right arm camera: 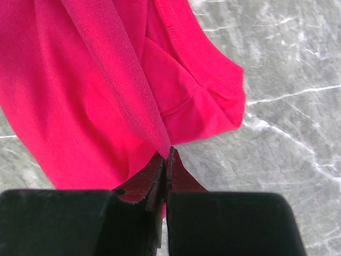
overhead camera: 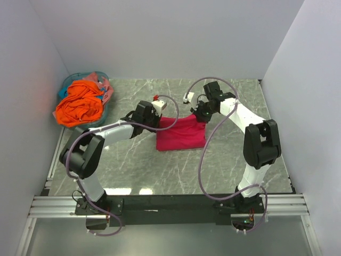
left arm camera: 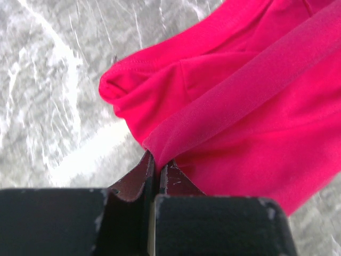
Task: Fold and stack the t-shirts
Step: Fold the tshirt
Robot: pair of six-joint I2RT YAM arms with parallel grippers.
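My left gripper will lay the bunched fold of the crimson-pink t-shirt down, as the t-shirt's under layer sticks out past it, then pinch the t-shirt's corner (left arm camera: 115, 92) and straighten it.
A crimson-pink t-shirt (overhead camera: 181, 136) lies partly folded on the grey marble table, near its middle. My left gripper (overhead camera: 158, 121) is shut on the shirt's far left corner, and in the left wrist view the left gripper (left arm camera: 156, 161) pinches a taut fold of that crimson-pink t-shirt (left arm camera: 256, 106). My right gripper (overhead camera: 199, 118) is shut on the far right corner; in the right wrist view the right gripper (right arm camera: 167, 154) clamps a stretched band of the same crimson-pink t-shirt (right arm camera: 80, 101). A bright orange t-shirt (overhead camera: 80, 104) is heaped over the basket at the back left.
A round teal basket (overhead camera: 71, 81) stands in the back left corner, with some paler pink cloth (overhead camera: 102, 81) showing beside the orange heap. White walls close in the table on three sides. The marble table (overhead camera: 176, 176) runs from the shirt to the arm bases.
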